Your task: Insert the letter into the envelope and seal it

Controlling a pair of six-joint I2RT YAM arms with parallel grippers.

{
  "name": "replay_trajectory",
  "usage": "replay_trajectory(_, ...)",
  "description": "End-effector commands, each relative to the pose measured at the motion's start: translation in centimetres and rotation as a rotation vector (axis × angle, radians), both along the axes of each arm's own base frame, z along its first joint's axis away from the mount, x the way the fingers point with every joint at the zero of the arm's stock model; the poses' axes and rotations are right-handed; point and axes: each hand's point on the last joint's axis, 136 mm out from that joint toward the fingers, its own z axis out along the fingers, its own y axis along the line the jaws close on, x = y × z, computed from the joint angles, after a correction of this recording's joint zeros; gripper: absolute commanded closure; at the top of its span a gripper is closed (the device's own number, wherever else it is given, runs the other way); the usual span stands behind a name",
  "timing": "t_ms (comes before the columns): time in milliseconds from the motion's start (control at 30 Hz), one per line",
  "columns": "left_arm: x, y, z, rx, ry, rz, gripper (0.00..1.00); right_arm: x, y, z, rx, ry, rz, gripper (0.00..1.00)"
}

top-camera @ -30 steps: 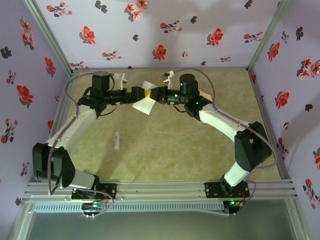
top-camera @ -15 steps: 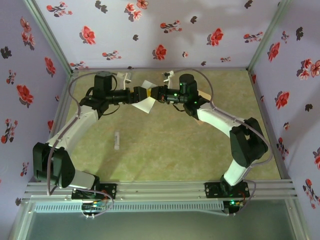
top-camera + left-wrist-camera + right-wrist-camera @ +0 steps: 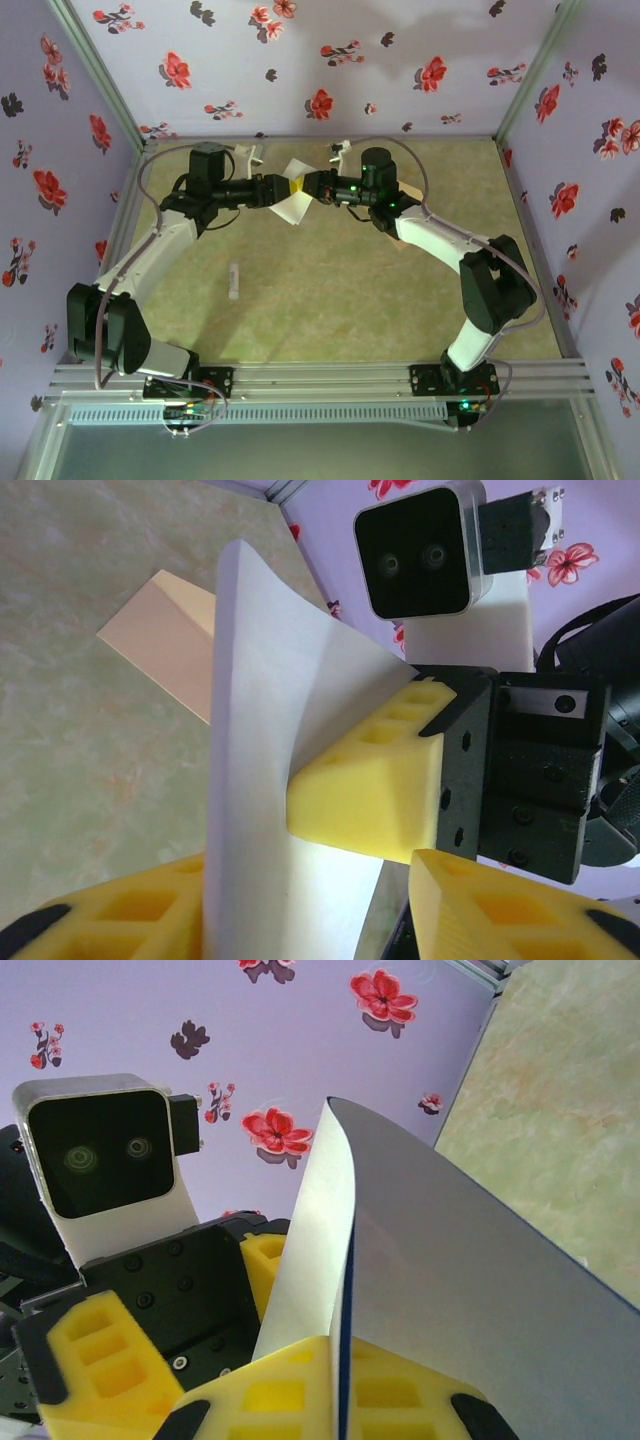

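Note:
The two grippers crowd the middle of the letter, so the left gripper will hold it while the right gripper takes the letter's near corner [image 3: 295,219].
The letter [image 3: 291,207] hangs in the air at the back middle of the table, a folded white sheet with a blue edge [image 3: 340,1360]. My right gripper [image 3: 312,187] is shut on it, its yellow pads [image 3: 270,1400] clamping the fold. My left gripper [image 3: 272,190] faces it from the left. Its jaws are partly closed around the letter [image 3: 260,730]: one finger [image 3: 100,910] is against the sheet, the other [image 3: 520,910] stands clear of it. The tan envelope [image 3: 165,640] lies flat on the table beyond the letter.
A small white stick [image 3: 233,281] lies on the green mat left of centre. Floral walls and metal corner posts [image 3: 100,75] close in the table on three sides. Both arms meet at the back.
My left gripper has moved right up to the letter and its jaws have narrowed around the sheet. The right gripper has kept its hold on the letter and barely moved.

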Motion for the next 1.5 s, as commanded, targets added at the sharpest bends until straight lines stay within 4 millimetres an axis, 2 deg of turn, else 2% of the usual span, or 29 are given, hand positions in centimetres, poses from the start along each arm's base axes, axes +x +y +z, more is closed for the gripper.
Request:
replay_trajectory(0, -0.2, -0.6, 0.7, -0.016, -0.025, -0.037, 0.56, 0.0, -0.5, 0.5, 0.017, -0.017, 0.0, 1.0)
replay_trajectory(67, -0.2, -0.7, 0.7, -0.014, -0.023, -0.037, 0.61, 0.1, -0.6, 0.6, 0.018, -0.018, -0.005, 0.99)
replay_trajectory(167, -0.1, -0.7, 0.6, -0.013, -0.021, -0.036, 0.76, 0.1, -0.8, 0.7, 0.02, -0.021, -0.01, 0.98)
replay_trajectory(300, 0.0, -0.7, 0.8, -0.015, -0.024, -0.037, 0.91, 0.2, -1.1, 0.7, 0.02, -0.022, -0.019, 0.96)
replay_trajectory(400, 0.0, -0.8, 0.7, -0.014, -0.022, -0.037, 0.99, 0.2, -1.3, 0.8, 0.021, -0.024, -0.022, 0.94)
replay_trajectory(500, 0.1, -0.8, 0.6, -0.015, -0.019, -0.036, 1.0, 0.2, -1.5, 0.9, 0.022, -0.023, -0.029, 0.87)
replay_trajectory(600, 0.1, -0.8, 0.9, -0.018, -0.027, -0.034, 1.0, 0.4, -2.0, 1.2, 0.025, -0.028, -0.041, 0.73)
replay_trajectory(700, 0.3, -0.7, 1.4, -0.027, -0.042, -0.026, 1.0, 0.5, -2.9, 1.7, 0.031, -0.035, -0.062, 0.48)
replay_trajectory(733, 0.4, -0.7, 1.6, -0.031, -0.048, -0.022, 1.0, 0.5, -3.3, 1.7, 0.031, -0.034, -0.067, 0.36)
replay_trajectory(767, 0.5, -0.6, 1.8, -0.033, -0.054, -0.014, 1.0, 0.5, -3.7, 1.7, 0.027, -0.031, -0.078, 0.29)
replay_trajectory(867, 1.2, -0.2, 2.4, -0.042, -0.073, 0.023, 1.0, 0.6, -5.0, 1.8, 0.028, -0.034, -0.111, 0.19)
replay_trajectory(1000, 2.3, 0.2, 3.2, -0.081, -0.093, 0.069, 1.0, 0.1, -6.0, 1.5, 0.028, -0.034, -0.13, 0.14)
replay_trajectory(1233, 3.4, 0.2, 4.5, -0.197, -0.117, 0.148, 1.0, -0.4, -6.3, 0.4, 0.072, -0.014, -0.138, 0.14)
replay_trajectory(1333, 3.4, -0.3, 4.5, -0.21, -0.123, 0.153, 1.0, -0.3, -5.9, 0.1, 0.098, 0.003, -0.124, 0.14)
replay_trajectory(1467, 3.4, -0.9, 3.8, -0.214, -0.106, 0.149, 1.0, -0.3, -5.4, 0.8, 0.164, 0.0, -0.097, 0.15)
